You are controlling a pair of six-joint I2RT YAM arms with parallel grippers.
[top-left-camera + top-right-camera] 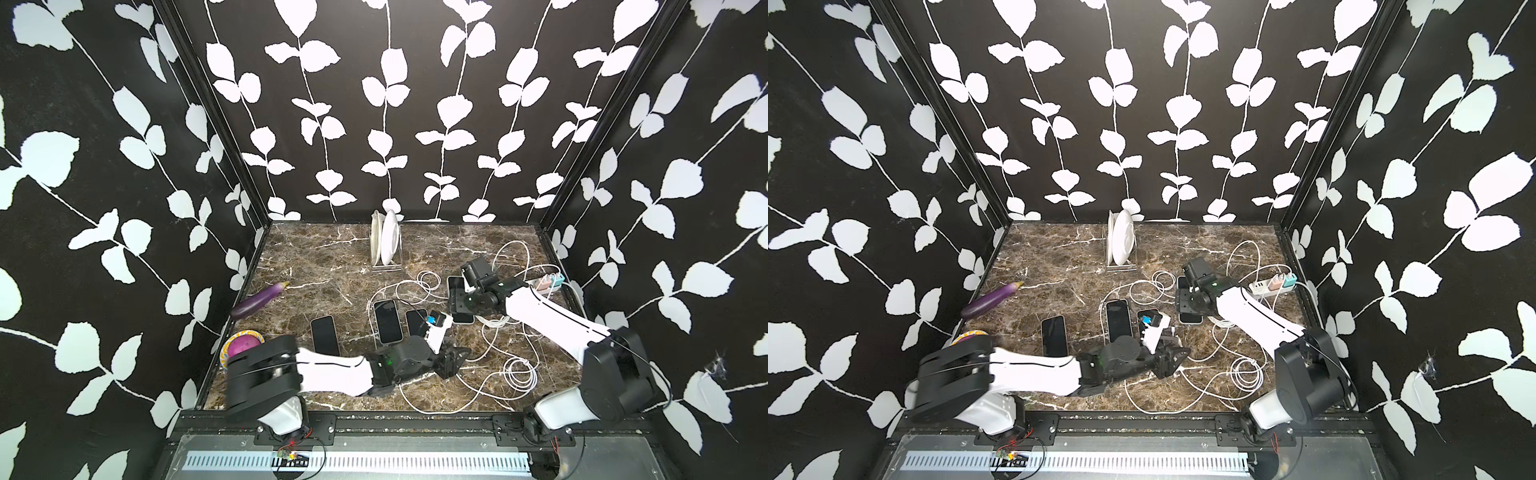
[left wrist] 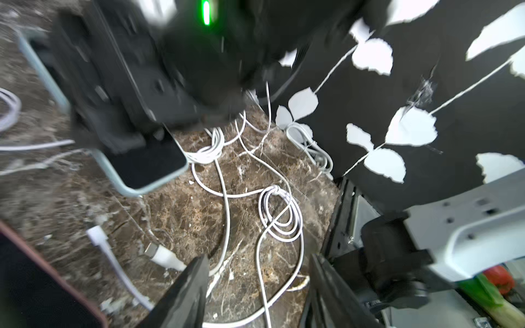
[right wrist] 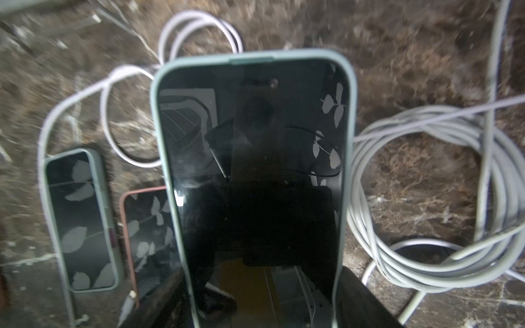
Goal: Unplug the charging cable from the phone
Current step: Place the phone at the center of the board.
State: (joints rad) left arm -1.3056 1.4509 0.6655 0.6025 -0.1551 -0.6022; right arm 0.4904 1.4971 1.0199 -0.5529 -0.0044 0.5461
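The robot's right gripper should release the phone on the marble (image 1: pixel 461 329) between the pink-cased phone and the white cable coil.
A phone (image 3: pixel 252 142) in a pale green case is held up above the marble at the right, also seen in both top views (image 1: pixel 462 318) (image 1: pixel 1190 319). My right gripper (image 3: pixel 261 289) is shut on the phone, one jaw along each long side. In the left wrist view the phone's (image 2: pixel 147 167) near end shows no cable in it. The white charging cable connector (image 2: pixel 163 255) lies loose on the marble beside one finger (image 2: pixel 193 284) of my left gripper (image 2: pixel 258 264). That gripper (image 1: pixel 453 359) is open, with only slack cable on the table below it.
Other phones (image 1: pixel 323 334) (image 1: pixel 387 321) (image 1: pixel 417 320) lie mid-table. White cable coils (image 1: pixel 519 372) sprawl at the front right, leading to a power strip (image 1: pixel 548 282). A plate rack (image 1: pixel 386 245) stands at the back. An eggplant (image 1: pixel 259 299) and a bowl (image 1: pixel 243 343) sit left.
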